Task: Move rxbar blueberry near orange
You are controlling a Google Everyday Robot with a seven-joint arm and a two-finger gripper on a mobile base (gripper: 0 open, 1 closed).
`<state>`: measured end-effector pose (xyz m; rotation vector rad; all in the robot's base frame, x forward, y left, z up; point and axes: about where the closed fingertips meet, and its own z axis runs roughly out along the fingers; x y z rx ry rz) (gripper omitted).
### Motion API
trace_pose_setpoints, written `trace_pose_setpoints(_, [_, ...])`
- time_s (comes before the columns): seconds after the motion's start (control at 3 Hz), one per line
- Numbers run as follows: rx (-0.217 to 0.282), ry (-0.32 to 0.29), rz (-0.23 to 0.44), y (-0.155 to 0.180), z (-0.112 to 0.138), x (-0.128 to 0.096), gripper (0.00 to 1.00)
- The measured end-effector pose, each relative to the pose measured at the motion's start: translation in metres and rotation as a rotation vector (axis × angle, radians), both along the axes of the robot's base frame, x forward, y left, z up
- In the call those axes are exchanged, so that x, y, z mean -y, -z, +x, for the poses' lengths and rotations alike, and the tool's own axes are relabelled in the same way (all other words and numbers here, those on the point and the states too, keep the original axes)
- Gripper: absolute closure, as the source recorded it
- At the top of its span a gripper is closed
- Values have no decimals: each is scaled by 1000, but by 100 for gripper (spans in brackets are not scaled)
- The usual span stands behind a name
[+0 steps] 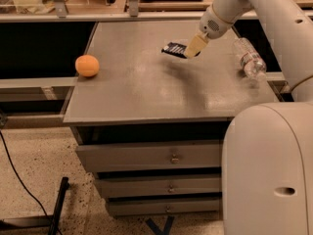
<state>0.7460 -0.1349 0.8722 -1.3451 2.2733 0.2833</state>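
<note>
My gripper is to let go of the rxbar blueberry, now hanging a little above the table, on the grey tabletop [114,63] close beside the orange, on its side facing the bottle.
The rxbar blueberry [174,49], a flat dark bar with faint white print, hangs a little above the grey tabletop [146,87] at the back, right of the middle. My gripper [194,47] comes in from the upper right and is shut on the bar's right end, its cream fingers [196,44] over the wrapper. A soft shadow lies on the table under the bar. The orange [87,65] sits near the table's left edge, far to the left of the bar.
A clear plastic water bottle [248,58] lies near the table's right edge. My white arm and base [266,170] fill the right side. Drawers [171,158] are under the tabletop. Shelving runs along the back. A black cable lies on the floor at the left.
</note>
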Motion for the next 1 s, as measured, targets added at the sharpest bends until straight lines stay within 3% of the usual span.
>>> trace_pose_setpoints(0.33, [13,-9,42,-13,2,-5,100])
trace_pose_setpoints(1.0, [39,-166,64,-32,-11,-70,100])
